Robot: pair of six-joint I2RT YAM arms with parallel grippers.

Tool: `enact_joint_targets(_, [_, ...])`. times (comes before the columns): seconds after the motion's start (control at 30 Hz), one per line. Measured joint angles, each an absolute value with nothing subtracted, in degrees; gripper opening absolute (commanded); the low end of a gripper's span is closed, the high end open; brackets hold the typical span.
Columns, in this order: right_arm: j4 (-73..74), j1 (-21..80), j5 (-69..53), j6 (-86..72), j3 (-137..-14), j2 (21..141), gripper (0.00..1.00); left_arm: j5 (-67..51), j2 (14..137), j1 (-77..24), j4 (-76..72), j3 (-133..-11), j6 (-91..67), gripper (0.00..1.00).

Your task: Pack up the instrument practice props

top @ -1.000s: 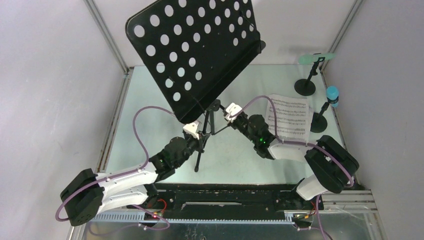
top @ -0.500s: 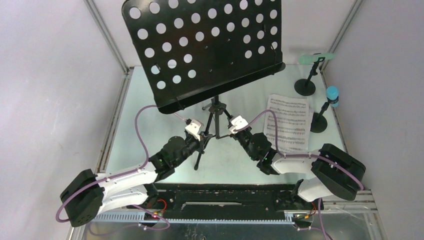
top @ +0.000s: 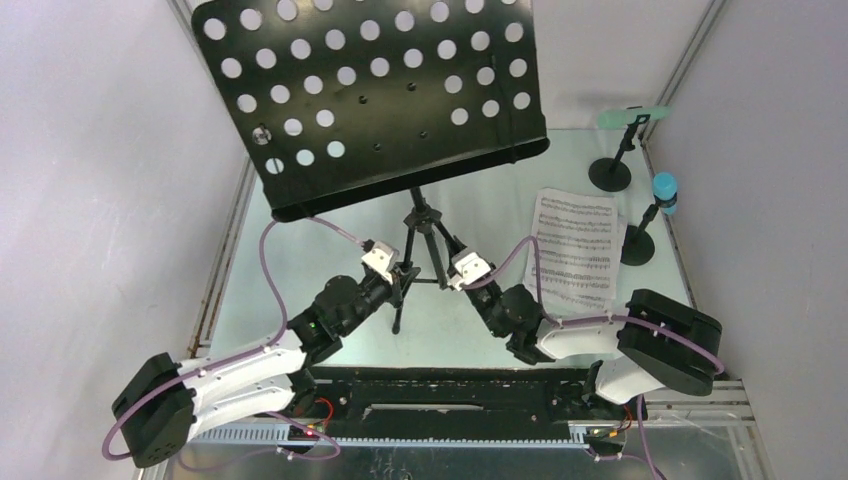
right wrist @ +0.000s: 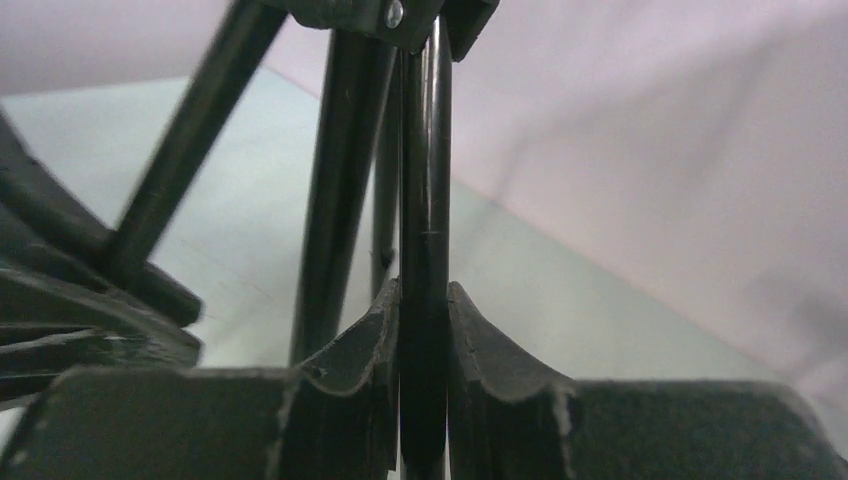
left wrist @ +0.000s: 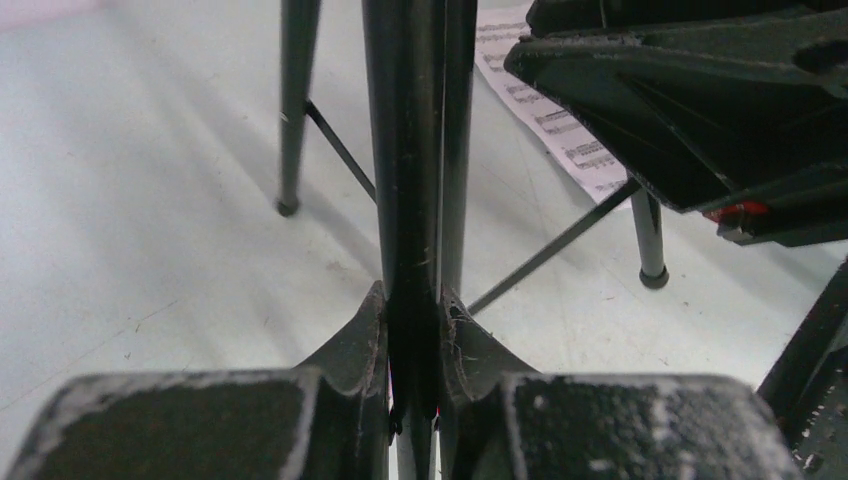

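Note:
The robot's right gripper holds a lone tripod leg with its fingertips while the other legs stand outside, so it should open and clasp the legs together below the tripod's hub (top: 425, 230).
The black music rack stands mid-table, its perforated desk (top: 380, 90) tilted high over the folding tripod (top: 421, 232). My left gripper (top: 404, 280) is shut on a tripod leg (left wrist: 405, 150), with the jaws (left wrist: 412, 295) pressed to both sides of the tube. From the right, my right gripper (top: 453, 271) is shut on another thin black leg (right wrist: 425, 180), which is clamped between its jaws (right wrist: 424, 288). White sheet-music pages (top: 575, 250) lie flat to the right. The mint-green microphone (top: 630, 117) and the blue microphone (top: 665, 190) rest on round-based holders (top: 610, 175) (top: 637, 247).
Pale walls and metal frame posts (top: 215, 75) enclose the pale green table (top: 300, 210) on three sides. The black mounting rail (top: 450, 395) with both arm bases runs along the near edge. The desk overhangs the rear left of the table.
The rack's desk has swung left and its tripod has come nearer. My right gripper pulled back toward the near edge and kept its grip on a leg; the left kept its grip too.

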State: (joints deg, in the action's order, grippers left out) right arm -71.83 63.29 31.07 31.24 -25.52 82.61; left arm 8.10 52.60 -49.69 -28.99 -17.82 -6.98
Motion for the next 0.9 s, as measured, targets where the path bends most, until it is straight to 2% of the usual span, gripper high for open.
enact_joint_targets(0.33, [-83.0, 65.8, 27.6, 29.1, -21.5, 83.6, 0.00, 5.0, 52.0, -49.8, -30.4, -17.6, -6.8, 0.00])
enact_joint_targets(0.6, [-87.8, 68.1, 32.6, 28.5, -20.2, 86.1, 0.00, 2.7, 53.2, -50.1, -31.9, -17.6, -5.3, 0.00])
enact_joint_targets(0.73, [-88.4, 69.6, 36.1, 26.6, -18.9, 85.6, 0.10, 2.0, 54.1, -51.0, -32.6, -17.6, -4.3, 0.00])
enact_joint_targets(0.9, [-88.6, 71.0, 38.9, 23.8, -16.7, 85.0, 0.30, 0.9, 55.5, -52.4, -34.4, -17.6, -3.0, 0.00])
